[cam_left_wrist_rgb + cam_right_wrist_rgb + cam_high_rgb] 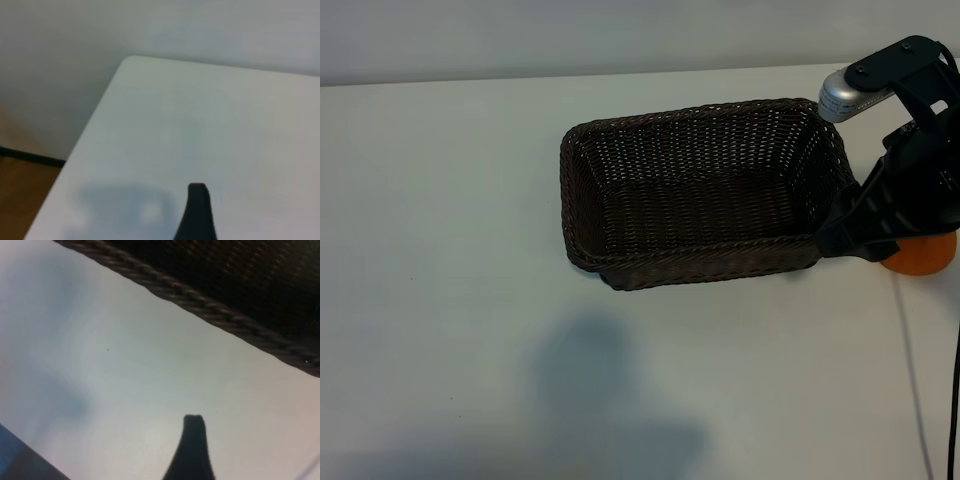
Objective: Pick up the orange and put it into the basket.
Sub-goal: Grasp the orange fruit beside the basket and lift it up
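Observation:
The middle of the orange [920,246] beside the basket is the next place my right gripper will go to and close on.
The dark brown wicker basket [582,190] stands on the white table, right of centre. Just off its right end lies the orange [924,256], mostly covered by my right arm, with only a lower slice of it showing. My right gripper [858,236] hangs high above the table near the basket's right end. In the right wrist view one black finger [193,442] shows over bare table beside the braided basket rim [200,305]; the orange does not appear there and nothing is held. The left wrist view gives one finger [198,210] of my left gripper, open over bare table.
The table's far corner [127,60] and its edge drop to a brown floor in the left wrist view. A thin cable [912,370] trails over the table under the right arm. A broad shadow [605,400] lies on the white surface in front of the basket.

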